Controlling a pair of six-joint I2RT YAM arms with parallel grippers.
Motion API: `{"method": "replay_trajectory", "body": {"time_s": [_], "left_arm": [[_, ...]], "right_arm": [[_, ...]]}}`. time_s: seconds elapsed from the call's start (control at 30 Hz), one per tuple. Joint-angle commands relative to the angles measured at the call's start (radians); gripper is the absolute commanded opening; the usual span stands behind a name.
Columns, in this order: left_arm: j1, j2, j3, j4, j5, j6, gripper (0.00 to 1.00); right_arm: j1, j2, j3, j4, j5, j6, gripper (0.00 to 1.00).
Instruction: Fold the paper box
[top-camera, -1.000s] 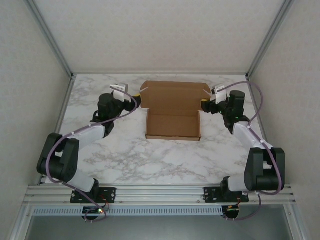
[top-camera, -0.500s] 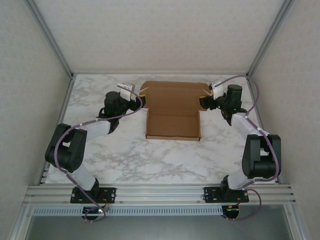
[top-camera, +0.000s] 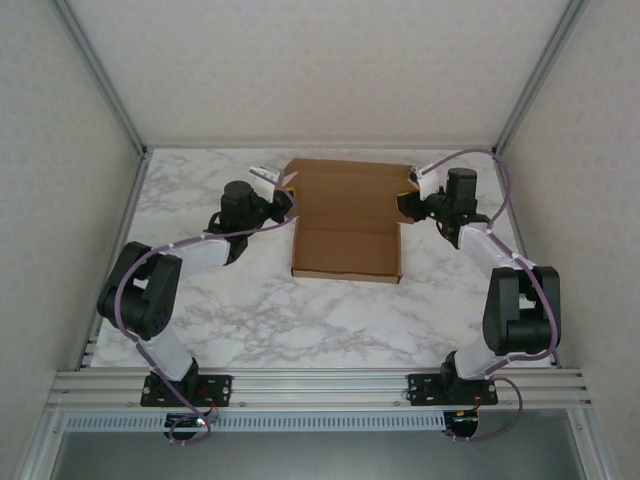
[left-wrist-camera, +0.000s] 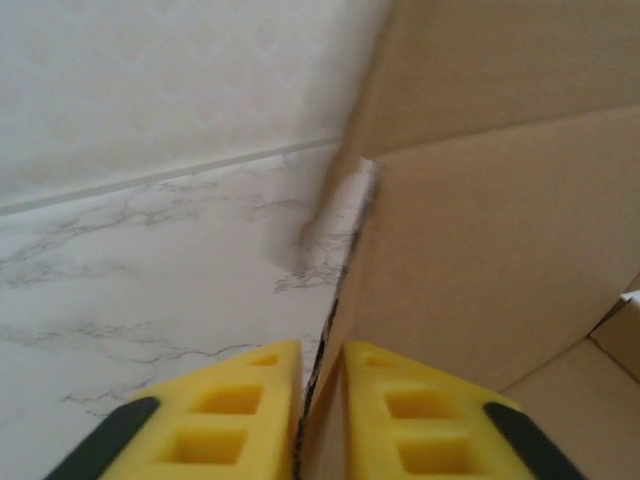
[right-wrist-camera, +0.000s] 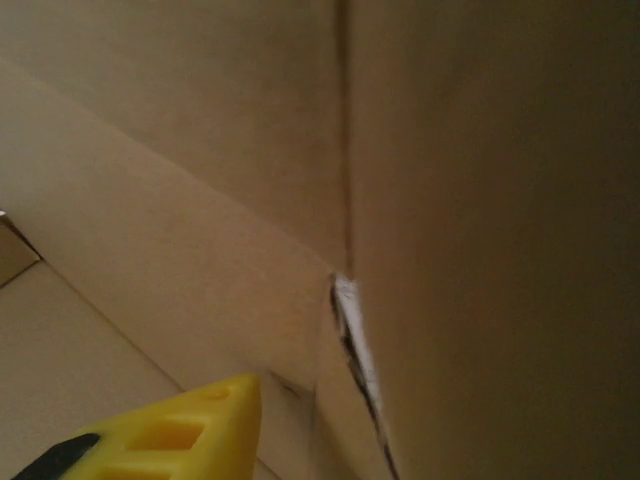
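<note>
The lid's side flap covers the outer finger of my right gripper. It should open and pinch just the tray side's thin edge (right-wrist-camera: 358, 358), clear of the flap.
The brown paper box (top-camera: 347, 252) lies mid-table, its shallow tray toward me and its lid (top-camera: 350, 185) laid open behind it. My left gripper (top-camera: 289, 192) is at the lid's left side flap. In the left wrist view the left gripper (left-wrist-camera: 322, 352) is shut on that flap's thin edge, which the two yellow fingers (left-wrist-camera: 232, 410) pinch. My right gripper (top-camera: 405, 205) is at the lid's right side flap. The right wrist view has one yellow finger (right-wrist-camera: 190, 430) against cardboard (right-wrist-camera: 480, 250), and the flap hides the other finger.
The marble table (top-camera: 300, 320) stretches out in front of the box. White walls and metal frame posts (top-camera: 105, 90) close in the back and both sides. The arm bases sit on the rail (top-camera: 320, 385) at the near edge.
Both arms have swung inward to the lid's side flaps. The left jaws have closed on the left flap, and the right gripper has pushed in against the right flap.
</note>
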Motion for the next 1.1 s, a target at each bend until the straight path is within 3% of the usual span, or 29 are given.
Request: {"method": "replay_trajectory", "body": {"time_s": [0.0, 0.23, 0.5, 0.57, 0.67, 0.87, 1.07], "left_arm": [[-0.018, -0.002, 0.030, -0.023, -0.019, -0.008, 0.10], [-0.067, -0.052, -0.023, 0.033, -0.071, -0.055, 0.04], [-0.098, -0.147, -0.154, 0.127, -0.201, -0.165, 0.00], [-0.098, -0.173, -0.185, 0.149, -0.214, -0.188, 0.00], [-0.099, -0.208, -0.217, 0.152, -0.248, -0.200, 0.00], [-0.098, -0.260, -0.267, 0.148, -0.288, -0.186, 0.00], [-0.097, -0.278, -0.279, 0.122, -0.319, -0.158, 0.00]], "right_arm": [[0.019, -0.068, -0.012, -0.012, 0.017, 0.004, 0.31], [0.083, -0.112, -0.036, -0.043, 0.112, 0.078, 0.11], [0.219, -0.167, -0.061, -0.044, 0.455, 0.258, 0.02], [0.243, -0.165, -0.052, -0.043, 0.551, 0.321, 0.08], [0.246, -0.155, -0.027, -0.063, 0.584, 0.399, 0.17], [0.244, -0.146, -0.068, -0.005, 0.436, 0.304, 0.31], [0.228, -0.157, -0.095, 0.008, 0.364, 0.246, 0.39]]}}
